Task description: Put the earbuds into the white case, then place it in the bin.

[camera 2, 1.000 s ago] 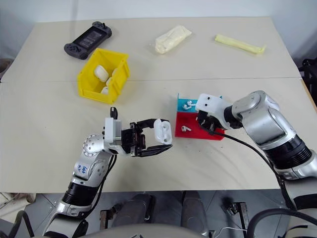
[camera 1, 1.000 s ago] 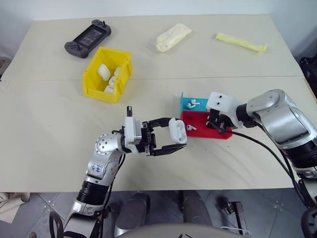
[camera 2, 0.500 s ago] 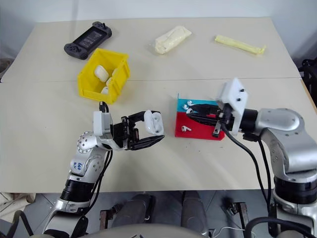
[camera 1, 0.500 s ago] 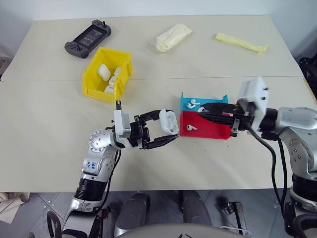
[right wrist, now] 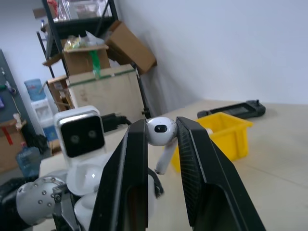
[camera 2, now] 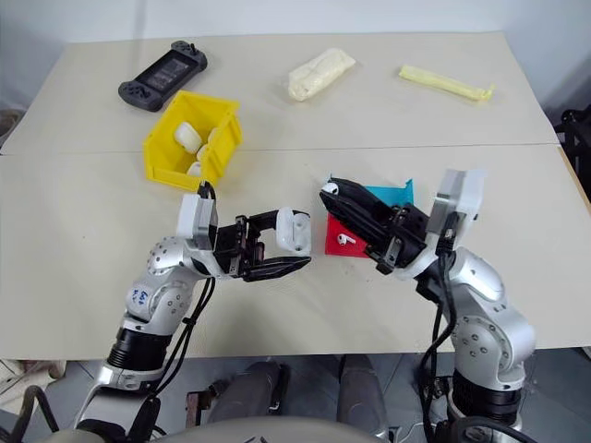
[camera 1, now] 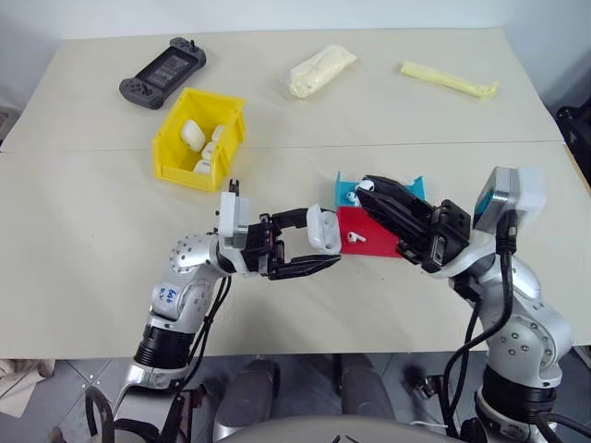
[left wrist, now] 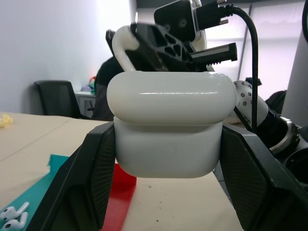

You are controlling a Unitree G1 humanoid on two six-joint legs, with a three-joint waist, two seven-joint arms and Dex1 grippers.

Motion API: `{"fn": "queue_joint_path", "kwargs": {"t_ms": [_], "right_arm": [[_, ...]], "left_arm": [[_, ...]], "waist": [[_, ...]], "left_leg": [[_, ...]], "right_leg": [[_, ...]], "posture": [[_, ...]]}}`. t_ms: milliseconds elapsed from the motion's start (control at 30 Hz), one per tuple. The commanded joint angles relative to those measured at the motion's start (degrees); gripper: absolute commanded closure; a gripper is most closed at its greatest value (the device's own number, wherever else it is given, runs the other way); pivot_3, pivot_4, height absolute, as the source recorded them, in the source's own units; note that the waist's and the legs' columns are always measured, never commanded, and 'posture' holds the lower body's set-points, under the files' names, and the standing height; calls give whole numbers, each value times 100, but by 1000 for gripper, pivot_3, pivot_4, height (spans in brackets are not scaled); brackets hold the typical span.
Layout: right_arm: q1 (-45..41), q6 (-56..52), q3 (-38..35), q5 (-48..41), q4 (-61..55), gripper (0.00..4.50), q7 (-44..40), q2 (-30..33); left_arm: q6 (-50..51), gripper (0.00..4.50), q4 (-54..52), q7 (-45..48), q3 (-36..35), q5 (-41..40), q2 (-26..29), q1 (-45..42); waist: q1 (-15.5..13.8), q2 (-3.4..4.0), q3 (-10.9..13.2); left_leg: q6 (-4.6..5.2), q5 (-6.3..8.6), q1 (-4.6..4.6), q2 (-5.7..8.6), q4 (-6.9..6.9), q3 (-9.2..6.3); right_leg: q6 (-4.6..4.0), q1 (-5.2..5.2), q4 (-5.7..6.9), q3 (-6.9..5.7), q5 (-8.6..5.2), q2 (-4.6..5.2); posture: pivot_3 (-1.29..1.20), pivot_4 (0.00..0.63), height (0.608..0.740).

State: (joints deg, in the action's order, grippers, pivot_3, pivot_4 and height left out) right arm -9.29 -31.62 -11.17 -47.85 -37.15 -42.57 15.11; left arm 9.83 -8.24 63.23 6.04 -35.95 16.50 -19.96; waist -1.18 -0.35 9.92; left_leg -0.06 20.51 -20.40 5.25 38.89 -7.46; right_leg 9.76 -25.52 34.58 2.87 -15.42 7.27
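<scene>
The robot's right gripper needs to release the earbud, now a short distance from the case, in the far socket of the open white case (camera 1: 331, 221) that the left gripper is holding.
My left gripper (camera 1: 323, 242) is shut on the white case (camera 1: 319, 229) and holds it above the table, its lid tipped open. The case (left wrist: 169, 126) sits squarely between both fingers in the left wrist view. My right gripper (camera 1: 366, 185) is shut on one of the earbuds (right wrist: 161, 133), pinched by its head with the stem hanging down. Its tips point to the back left, past the case, from a short distance away. Another earbud (camera 1: 357, 237) lies on the red half of the tray (camera 1: 374, 242). The yellow bin (camera 1: 199, 138) stands at the back left with several white cases inside.
My right gripper partly covers the tray's blue half (camera 1: 348, 193). More earbuds (left wrist: 12, 219) lie on it. A black game controller (camera 1: 164, 70), a cream packet (camera 1: 323, 69) and a yellow strip (camera 1: 450, 79) lie along the far side of the table.
My right gripper has risen off the tray with an earbud, pulled back and swung round so its tips point to the back left, past the case. The left gripper has barely moved.
</scene>
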Motion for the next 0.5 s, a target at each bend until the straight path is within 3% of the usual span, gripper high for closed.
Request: {"fn": "queue_joint_path", "kwargs": {"t_ms": [33,500], "right_arm": [[185,385,376,12,-247,3976,8,-131],[209,1513,1132,663,763,3976,-502,-155]], "left_arm": [[152,1690,-246,38,-87,-193,70,-81],[411,1690,-503,39,-112,-164,138,-152]], "waist": [[0,0,0],[16,0,0]], "left_leg": [[-1,0,0,-1,-1,-1],[-1,0,3,0,-1,2]], "right_leg": [[0,0,0,-1,0,-1],[-2,1,-7,1,-1,-3]], "posture": [[0,150,740],[0,150,740]]}}
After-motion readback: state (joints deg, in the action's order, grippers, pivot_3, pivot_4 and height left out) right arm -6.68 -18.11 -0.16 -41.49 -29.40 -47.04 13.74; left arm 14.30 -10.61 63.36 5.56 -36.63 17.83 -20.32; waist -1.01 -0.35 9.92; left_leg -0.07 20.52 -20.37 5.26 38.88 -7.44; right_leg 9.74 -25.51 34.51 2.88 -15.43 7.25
